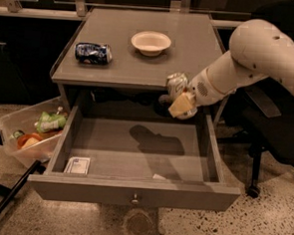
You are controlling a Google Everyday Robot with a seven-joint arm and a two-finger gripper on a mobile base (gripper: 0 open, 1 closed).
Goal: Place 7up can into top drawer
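Note:
Next, my gripper releases the 7up can on the middle of the drawer's bottom [133, 148], straight back from the knob.
The 7up can [176, 83], whitish-silver with green marks, is held in my gripper [179, 97] just past the table's front edge, above the back right of the open top drawer [132, 191]. The gripper is shut on the can, with a yellowish finger pad [181, 106] below it. My white arm [250, 56] reaches in from the right. The drawer is pulled fully out, and its knob [135, 199] shows at the front centre. The can's shadow falls on the drawer floor.
A dark blue can [93, 53] lying on its side and a white bowl [150, 42] sit on the grey table top [140, 69]. A small white card [77, 165] lies in the drawer's front left corner. A clear bin [29, 132] with snacks stands on the floor at left; a black chair [270, 137] stands at right.

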